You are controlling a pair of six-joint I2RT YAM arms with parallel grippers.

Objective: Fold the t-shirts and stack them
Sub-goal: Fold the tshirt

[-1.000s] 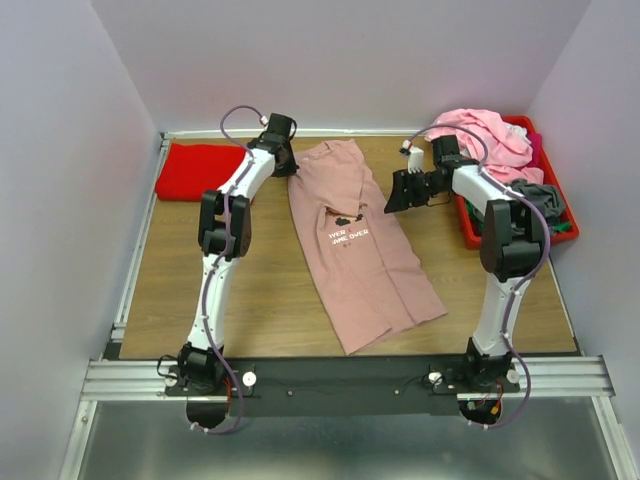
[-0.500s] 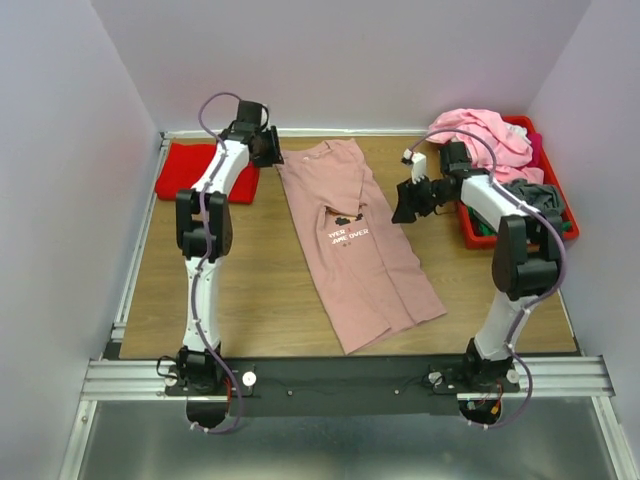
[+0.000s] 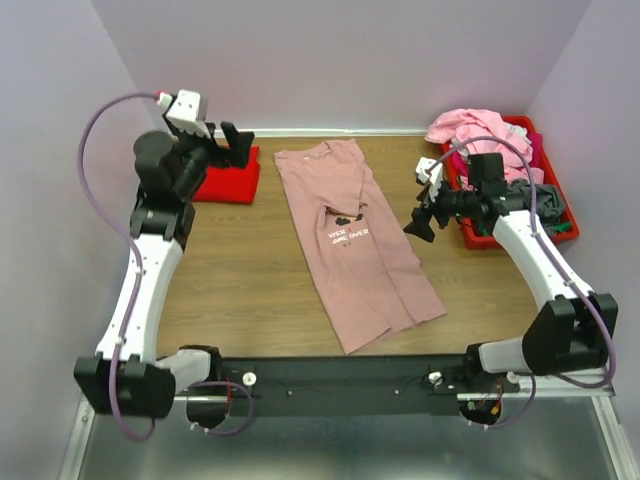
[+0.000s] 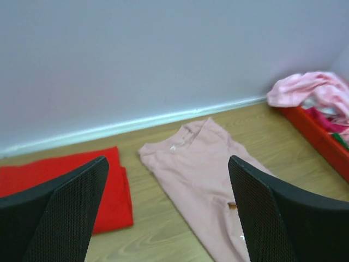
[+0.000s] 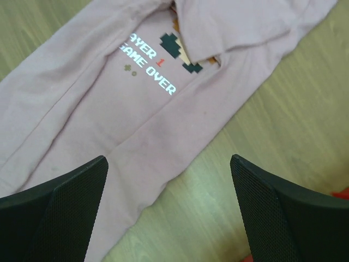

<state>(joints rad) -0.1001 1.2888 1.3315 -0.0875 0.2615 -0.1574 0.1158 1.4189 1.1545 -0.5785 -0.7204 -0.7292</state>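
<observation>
Next, my right gripper grabs the near hem corner [image 3: 442, 312] of the dusty-pink t-shirt, the one on the same side as the red bin.
A dusty-pink t-shirt [image 3: 355, 245] lies flat down the middle of the table as a long narrow strip, its pixel "GAME OVER" print [image 5: 155, 68] facing up. A bright red t-shirt [image 3: 232, 185] lies folded at the back left. My left gripper [image 3: 232, 145] hangs open and empty in the air over the red t-shirt's far edge, facing the pink t-shirt's collar [image 4: 188, 139]. My right gripper [image 3: 422, 215] is open and empty well above the table, beside the pink t-shirt's right edge [image 5: 180, 147].
A red plastic bin [image 3: 478, 240] stands at the back right, heaped with light pink [image 3: 480, 135] and grey [image 3: 545, 200] garments. The back wall [image 4: 163, 54] runs close behind the collar. A metal rail [image 3: 135, 260] lines the left side.
My left arm has lifted away from the pink t-shirt's collar and swung back left, its jaws opening wide. My right gripper has drawn back toward the near right and opened fully.
</observation>
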